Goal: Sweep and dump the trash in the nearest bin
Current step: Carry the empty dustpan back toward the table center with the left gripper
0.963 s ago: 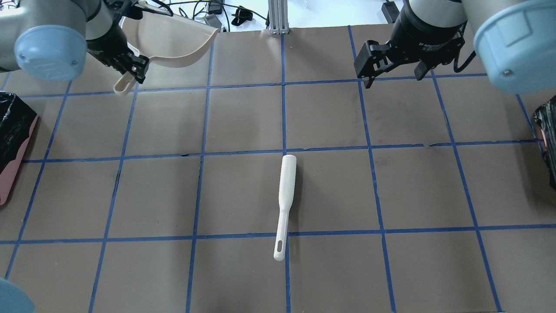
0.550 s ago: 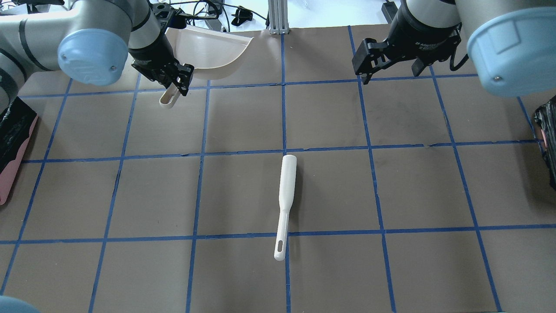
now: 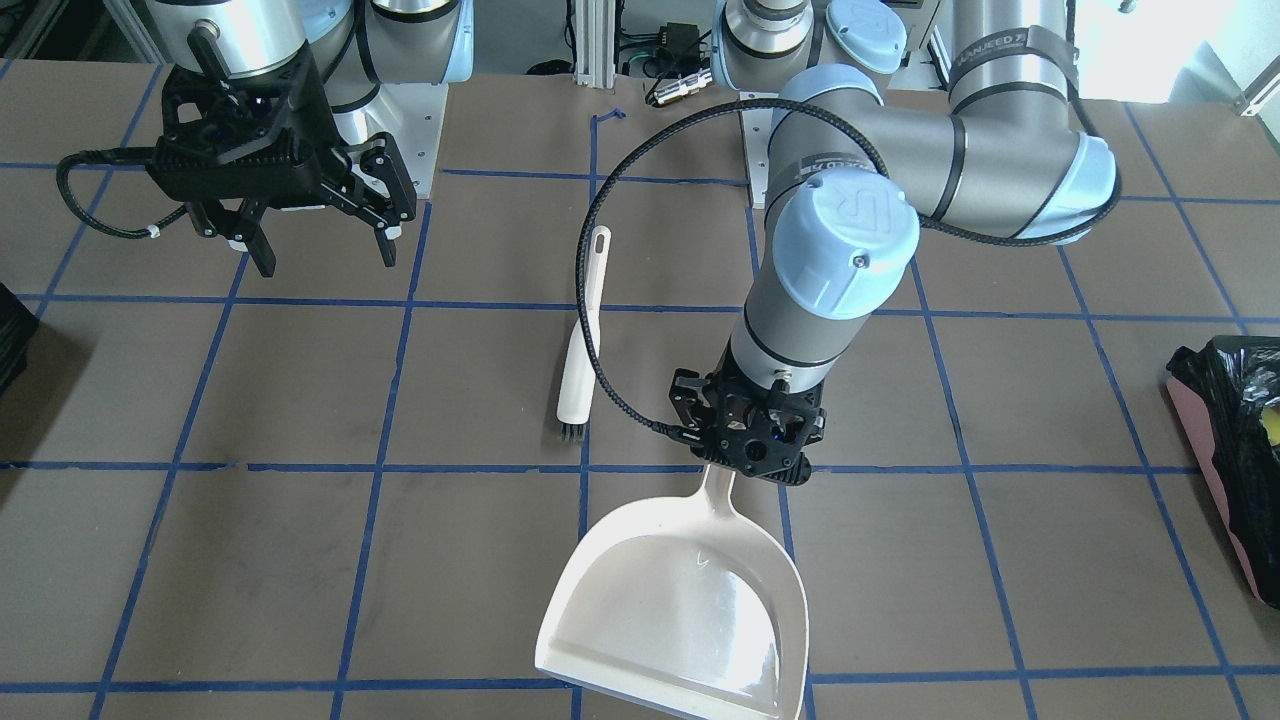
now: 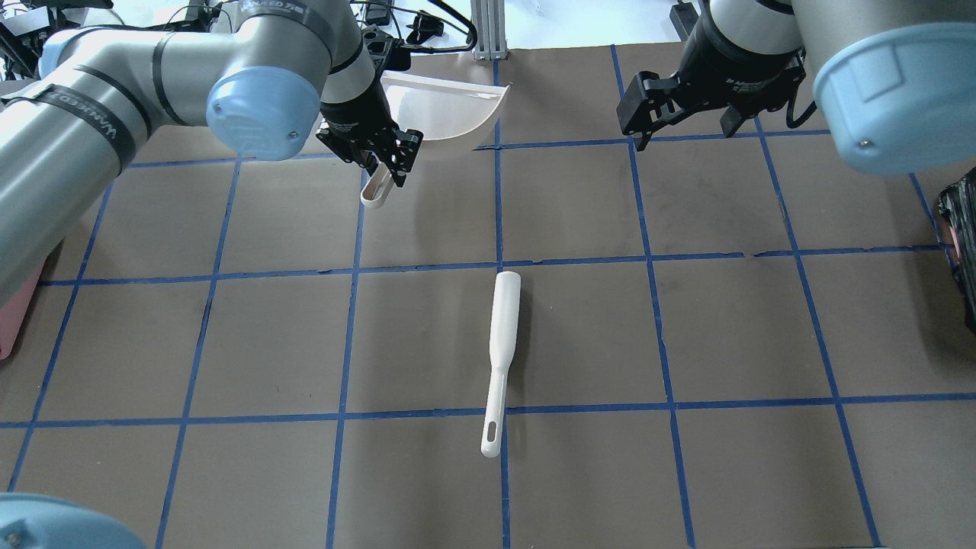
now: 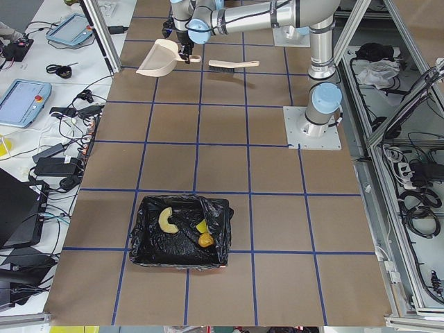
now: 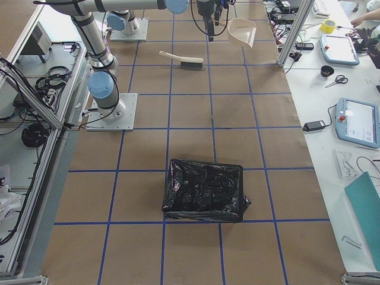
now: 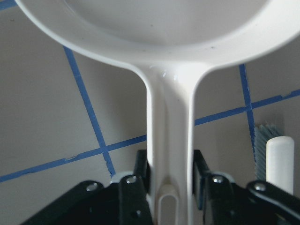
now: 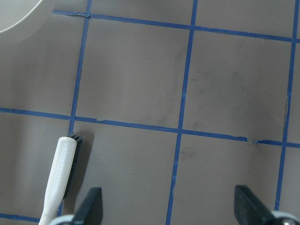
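Observation:
The robot's left gripper needs to release the cream dustpan, now held above the table's far middle, on the table just off the bristle end (image 3: 569, 618) of the white brush.
My left gripper (image 3: 745, 465) is shut on the handle of a cream dustpan (image 3: 680, 600) and holds it above the table's far middle in the overhead view (image 4: 442, 107). The pan looks empty. A white brush (image 4: 503, 335) lies flat at the table's centre. My right gripper (image 4: 690, 130) is open and empty, hovering at the far right. The pink-sided bin with its black bag (image 5: 182, 232) holds the trash: a cream-orange scrap (image 5: 166, 220), a yellow-green piece (image 5: 201, 227) and a tan-brown lump (image 5: 206, 240).
The same bin shows at the right edge of the front-facing view (image 3: 1230, 450). A second black-bagged bin (image 6: 205, 190) stands at the robot's right end of the table. Blue tape lines grid the brown table (image 4: 595, 473).
My left arm has carried the dustpan to the right, from the far left corner toward the table's far middle. The right gripper and the brush have hardly moved.

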### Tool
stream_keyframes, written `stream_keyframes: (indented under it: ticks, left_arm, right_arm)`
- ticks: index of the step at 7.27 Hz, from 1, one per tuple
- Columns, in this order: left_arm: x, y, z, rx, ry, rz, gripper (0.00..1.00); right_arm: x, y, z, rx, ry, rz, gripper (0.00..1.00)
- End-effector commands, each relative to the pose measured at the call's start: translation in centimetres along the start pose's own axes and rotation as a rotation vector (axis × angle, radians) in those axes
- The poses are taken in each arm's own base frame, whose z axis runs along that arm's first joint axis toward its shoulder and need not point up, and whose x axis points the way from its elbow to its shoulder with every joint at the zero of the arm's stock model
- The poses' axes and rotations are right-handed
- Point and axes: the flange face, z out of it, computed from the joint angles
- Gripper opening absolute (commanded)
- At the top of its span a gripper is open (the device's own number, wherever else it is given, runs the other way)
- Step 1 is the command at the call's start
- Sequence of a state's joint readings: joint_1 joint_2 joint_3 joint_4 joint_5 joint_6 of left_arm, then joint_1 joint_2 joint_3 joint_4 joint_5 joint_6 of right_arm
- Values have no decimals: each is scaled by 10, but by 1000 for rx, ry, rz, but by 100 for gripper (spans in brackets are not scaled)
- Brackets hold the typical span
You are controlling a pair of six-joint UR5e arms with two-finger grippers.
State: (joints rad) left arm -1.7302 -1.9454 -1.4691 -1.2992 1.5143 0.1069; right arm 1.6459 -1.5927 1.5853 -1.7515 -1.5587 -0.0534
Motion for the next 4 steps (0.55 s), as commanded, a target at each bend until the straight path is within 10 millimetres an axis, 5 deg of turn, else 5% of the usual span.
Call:
stream_keyframes:
  ticks: [1, 4]
  left_arm:
    - [47, -14, 25, -23, 1, -34, 0]
    - [71, -32, 56, -23, 25, -94, 0]
  right_arm:
    - [0, -5, 1, 32, 2, 1, 100]
    - [0, -6, 0, 43, 2, 1, 100]
